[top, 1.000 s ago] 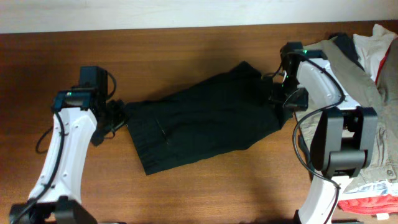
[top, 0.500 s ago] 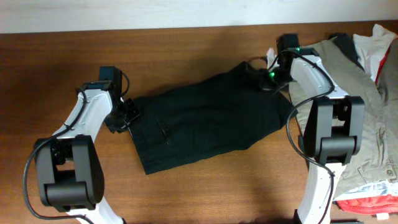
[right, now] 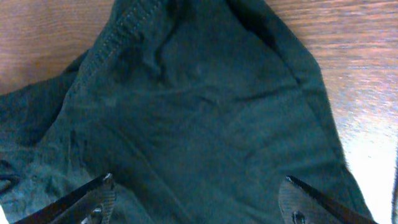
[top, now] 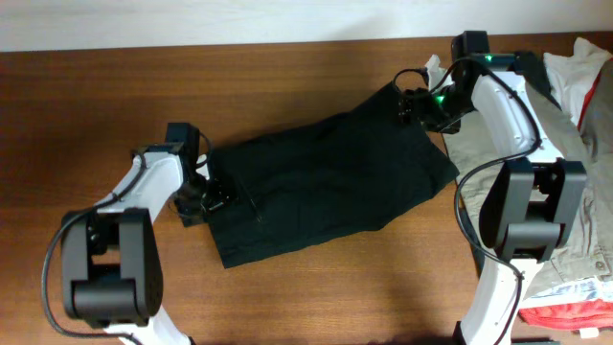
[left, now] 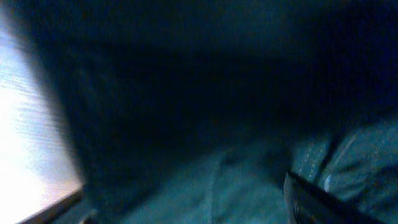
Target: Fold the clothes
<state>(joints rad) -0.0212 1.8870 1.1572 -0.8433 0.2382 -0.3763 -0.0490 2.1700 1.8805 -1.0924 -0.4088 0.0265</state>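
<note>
The robot's right gripper should next go to the black garment's short edge (top: pixel 427 134) (right: pixel 324 99) that faces the laundry pile and close there.
The clothes (top: pixel 326 182) are one large black garment lying spread and slanted across the middle of the wooden table. My left gripper (top: pixel 209 192) is down on its left edge. The left wrist view is dark and very close to the black cloth (left: pixel 186 112), and the left gripper's fingers (left: pixel 186 202) are spread with cloth between them. My right gripper (top: pixel 414 105) is over the garment's far right corner. In the right wrist view its fingers (right: pixel 198 190) are wide open just above the cloth (right: pixel 199 106), near a stitched hem.
A pile of other laundry lies at the right edge: an olive garment (top: pixel 565 125), a white cloth (top: pixel 579 67) and a red item (top: pixel 565 311). Bare wooden table (top: pixel 316 297) lies in front of the garment, and a white wall is behind.
My left gripper has moved right and forward from beside the garment onto its left edge. My right gripper has moved from the garment's right side back to its far right corner.
</note>
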